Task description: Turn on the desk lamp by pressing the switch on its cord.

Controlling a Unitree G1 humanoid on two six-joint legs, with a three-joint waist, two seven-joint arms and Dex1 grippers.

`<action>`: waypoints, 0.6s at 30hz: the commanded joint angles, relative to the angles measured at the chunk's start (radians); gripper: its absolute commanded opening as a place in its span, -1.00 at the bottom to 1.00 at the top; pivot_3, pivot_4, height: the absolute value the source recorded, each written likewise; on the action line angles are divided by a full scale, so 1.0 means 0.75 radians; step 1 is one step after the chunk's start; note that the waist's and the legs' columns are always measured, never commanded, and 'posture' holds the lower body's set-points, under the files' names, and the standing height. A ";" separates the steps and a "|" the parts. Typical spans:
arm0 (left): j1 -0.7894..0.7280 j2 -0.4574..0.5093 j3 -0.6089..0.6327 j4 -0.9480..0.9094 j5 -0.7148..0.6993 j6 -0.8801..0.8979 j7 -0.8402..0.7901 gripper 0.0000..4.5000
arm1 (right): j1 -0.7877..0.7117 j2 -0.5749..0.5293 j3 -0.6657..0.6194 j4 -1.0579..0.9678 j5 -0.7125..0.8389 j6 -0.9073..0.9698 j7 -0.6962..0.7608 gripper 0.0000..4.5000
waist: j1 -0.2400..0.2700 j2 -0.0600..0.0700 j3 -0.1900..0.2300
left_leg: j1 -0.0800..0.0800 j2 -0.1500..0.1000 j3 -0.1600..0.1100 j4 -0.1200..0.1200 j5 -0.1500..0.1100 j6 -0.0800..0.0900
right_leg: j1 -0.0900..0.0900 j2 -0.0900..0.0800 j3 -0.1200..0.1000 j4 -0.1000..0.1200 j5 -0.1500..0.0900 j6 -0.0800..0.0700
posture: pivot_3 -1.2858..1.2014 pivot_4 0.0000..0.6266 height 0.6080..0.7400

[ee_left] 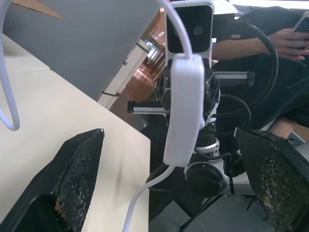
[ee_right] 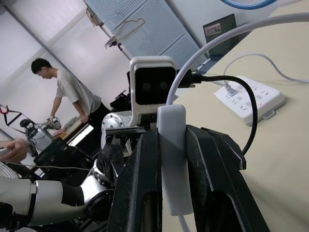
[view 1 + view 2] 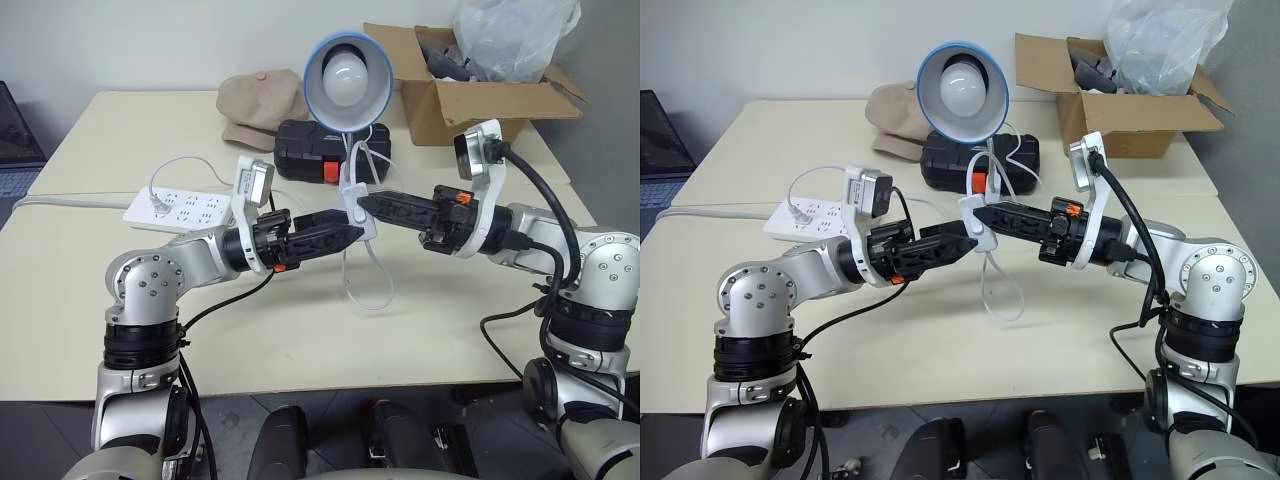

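The white switch will go down on the table [image 3: 360, 243] just in front of the desk lamp, set there by my right gripper.
The desk lamp [image 3: 347, 75] stands at the back of the table, its blue-rimmed shade and white bulb facing me. Its thin white cord [image 3: 370, 282] hangs in a loop above the table. The white oblong switch [image 3: 358, 208] is held upright in the air, with my right gripper [image 3: 363, 204] shut on it from the right; both fingers [image 2: 145, 164] clamp its sides. My left gripper [image 3: 354, 233] reaches in from the left, open. In the left wrist view the switch [image 1: 186, 106] hangs between its spread fingers [image 1: 79, 169] without touching them.
A white power strip [image 3: 185, 210] lies at the left with a plug in it. Behind the grippers sit a black case [image 3: 318, 150], a beige cap [image 3: 262, 105] and a cardboard box [image 3: 470, 100] holding a plastic bag [image 3: 515, 35]. A person [image 2: 67, 92] stands in the background.
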 commanded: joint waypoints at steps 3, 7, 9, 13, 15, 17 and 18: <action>-0.031 -0.013 0.002 -0.004 -0.007 -0.022 -0.021 0.74 | -0.001 -0.032 0.012 -0.026 0.075 -0.059 -0.013 -0.84 | 0.000 0.000 0.000 | 0.000 0.000 0.000 0.000 0.000 0.000 | 0.000 0.000 0.000 0.000 0.000 0.000 | 0.03 -0.52 1.00; -0.040 -0.024 0.011 0.011 -0.016 -0.023 -0.021 0.40 | 0.002 -0.046 0.031 -0.028 0.093 -0.076 -0.022 -0.84 | 0.000 0.000 0.000 | 0.000 0.000 0.000 0.000 0.000 0.000 | 0.000 0.000 0.000 0.000 0.000 0.000 | 0.03 -0.52 1.00; -0.041 -0.030 0.013 0.010 -0.019 -0.024 -0.017 0.23 | 0.005 -0.056 0.040 -0.030 0.103 -0.086 -0.024 -0.84 | 0.000 0.000 0.000 | 0.000 0.000 0.000 0.000 0.000 0.000 | 0.000 0.000 0.000 0.000 0.000 0.000 | 0.03 -0.52 1.00; -0.041 -0.040 0.017 0.009 -0.027 -0.024 -0.012 -0.10 | 0.008 -0.069 0.053 -0.032 0.112 -0.097 -0.023 -0.84 | 0.001 0.000 0.000 | 0.000 0.000 0.000 0.000 0.000 0.000 | 0.000 0.000 0.000 0.000 0.000 0.000 | 0.03 -0.52 1.00; -0.039 -0.047 0.018 0.007 -0.031 -0.024 -0.012 -0.30 | 0.010 -0.077 0.060 -0.032 0.117 -0.102 -0.022 -0.84 | 0.001 0.000 0.000 | 0.000 0.000 0.000 0.000 0.000 0.000 | 0.000 0.000 0.000 0.000 0.000 0.000 | 0.03 -0.52 1.00; -0.037 -0.046 0.014 0.004 -0.028 -0.024 -0.020 -0.47 | 0.009 -0.082 0.065 -0.030 0.119 -0.108 -0.022 -0.84 | 0.000 0.000 0.000 | 0.000 0.000 0.000 0.000 0.000 0.000 | 0.000 0.000 0.000 0.000 0.000 0.000 | 0.03 -0.52 1.00; -0.034 -0.046 0.013 0.001 -0.028 -0.022 -0.023 -0.55 | 0.008 -0.083 0.067 -0.027 0.121 -0.111 -0.023 -0.84 | 0.000 0.000 0.000 | 0.000 0.000 0.000 0.000 0.000 0.000 | 0.000 0.000 0.000 0.000 0.000 0.000 | 0.03 -0.52 1.00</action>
